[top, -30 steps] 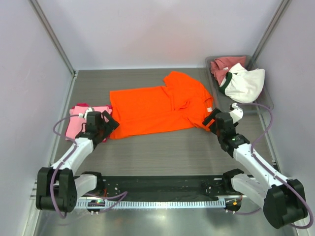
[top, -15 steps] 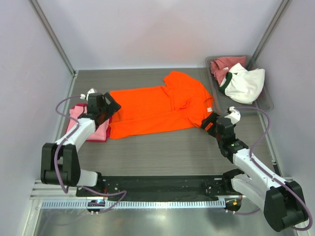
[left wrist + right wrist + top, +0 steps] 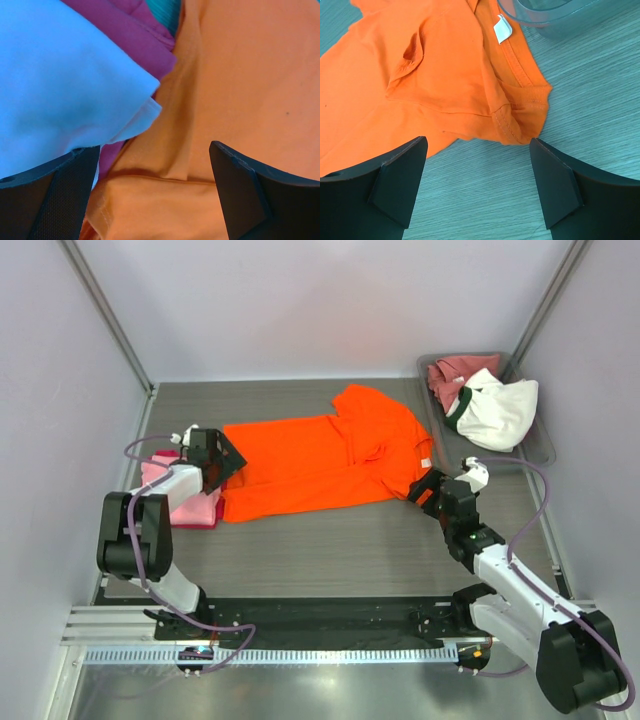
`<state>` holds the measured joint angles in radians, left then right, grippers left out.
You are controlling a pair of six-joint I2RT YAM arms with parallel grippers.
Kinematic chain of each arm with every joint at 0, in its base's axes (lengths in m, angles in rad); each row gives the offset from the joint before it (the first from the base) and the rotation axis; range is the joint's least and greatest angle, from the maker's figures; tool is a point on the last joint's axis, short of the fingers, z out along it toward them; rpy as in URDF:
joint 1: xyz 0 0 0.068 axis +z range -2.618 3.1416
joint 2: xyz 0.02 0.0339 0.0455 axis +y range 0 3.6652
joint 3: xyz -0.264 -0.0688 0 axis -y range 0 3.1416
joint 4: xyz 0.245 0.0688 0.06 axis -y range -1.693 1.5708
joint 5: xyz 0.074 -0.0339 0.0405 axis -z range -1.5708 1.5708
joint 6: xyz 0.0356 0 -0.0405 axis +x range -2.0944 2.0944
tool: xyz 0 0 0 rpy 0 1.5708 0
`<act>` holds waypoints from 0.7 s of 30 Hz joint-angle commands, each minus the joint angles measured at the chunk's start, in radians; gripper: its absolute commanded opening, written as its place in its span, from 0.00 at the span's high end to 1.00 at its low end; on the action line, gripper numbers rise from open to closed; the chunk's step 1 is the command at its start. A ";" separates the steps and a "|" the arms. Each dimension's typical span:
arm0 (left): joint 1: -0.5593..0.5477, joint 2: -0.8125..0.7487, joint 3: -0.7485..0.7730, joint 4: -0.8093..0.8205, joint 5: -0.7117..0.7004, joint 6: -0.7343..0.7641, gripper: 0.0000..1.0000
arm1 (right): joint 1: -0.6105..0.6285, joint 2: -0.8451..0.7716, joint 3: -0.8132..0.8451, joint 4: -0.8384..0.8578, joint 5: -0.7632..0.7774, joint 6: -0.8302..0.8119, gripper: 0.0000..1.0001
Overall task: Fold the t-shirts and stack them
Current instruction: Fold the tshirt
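Observation:
The folded light pink t-shirt crowds my left gripper's finger at the orange t-shirt's edge. Next, my left gripper backs off and pinches the orange t-shirt's near corner (image 3: 230,517).
The bright orange t-shirt (image 3: 320,460) lies spread flat in the middle of the table. My left gripper (image 3: 227,455) is open at the shirt's left edge, and in the left wrist view orange cloth (image 3: 240,75) fills the gap between its jaws (image 3: 155,195). Just left of it sits a folded light pink t-shirt (image 3: 190,508) with a magenta one (image 3: 132,27) under it. My right gripper (image 3: 423,488) is open just short of the shirt's collar corner (image 3: 520,115), with bare table between its fingers (image 3: 477,185). No cloth is held.
A grey tray (image 3: 540,445) at the back right holds a dusty rose-red t-shirt (image 3: 452,375) and a white one with a dark green collar (image 3: 500,412). The tray's rim (image 3: 545,17) lies close beyond the orange collar. Walls enclose the table on three sides.
My left gripper has moved from over the pink stack away from me to the orange shirt's left edge. The right gripper has shifted slightly nearer the collar corner.

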<state>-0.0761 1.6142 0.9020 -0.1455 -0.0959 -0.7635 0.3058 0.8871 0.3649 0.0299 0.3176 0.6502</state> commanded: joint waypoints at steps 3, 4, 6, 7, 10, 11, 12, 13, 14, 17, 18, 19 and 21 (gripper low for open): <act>0.051 -0.008 0.003 -0.005 -0.093 0.027 0.08 | 0.000 -0.023 -0.006 0.041 0.037 -0.007 0.11; 0.064 -0.013 -0.002 -0.005 -0.097 0.029 0.08 | 0.000 -0.027 -0.007 0.038 0.043 -0.004 0.11; 0.117 -0.022 -0.014 -0.005 -0.088 0.033 0.08 | -0.001 -0.034 -0.011 0.030 0.051 0.002 0.11; 0.131 -0.031 -0.020 -0.002 -0.082 0.035 0.08 | -0.002 -0.042 -0.014 0.028 0.061 0.003 0.11; 0.183 -0.053 -0.037 0.009 -0.051 0.036 0.08 | 0.000 -0.060 -0.018 0.021 0.078 0.008 0.10; 0.188 -0.060 -0.038 0.007 -0.042 0.033 0.08 | -0.002 -0.065 -0.020 0.021 0.081 0.009 0.11; 0.188 -0.071 -0.043 0.004 -0.025 0.029 0.09 | -0.001 -0.071 -0.024 0.021 0.084 0.009 0.11; 0.185 -0.101 -0.049 0.009 -0.004 0.021 0.10 | 0.000 -0.082 -0.026 0.021 0.089 0.011 0.11; 0.180 -0.120 -0.060 0.018 0.019 0.015 0.11 | 0.000 -0.085 -0.027 0.024 0.092 0.012 0.11; 0.139 -0.204 -0.092 0.043 0.062 -0.005 0.12 | 0.000 -0.103 -0.037 0.033 0.100 0.017 0.11; 0.125 -0.226 -0.098 0.041 0.065 -0.005 0.12 | 0.000 -0.103 -0.040 0.036 0.100 0.017 0.12; 0.105 -0.247 -0.112 0.041 0.068 -0.008 0.11 | 0.000 -0.105 -0.043 0.042 0.097 0.017 0.12; 0.088 -0.307 -0.132 0.038 0.087 -0.023 0.11 | 0.000 -0.105 -0.046 0.047 0.091 0.017 0.12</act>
<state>0.0395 1.3846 0.7910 -0.1379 -0.0547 -0.7639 0.3058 0.7963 0.3248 0.0299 0.3794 0.6567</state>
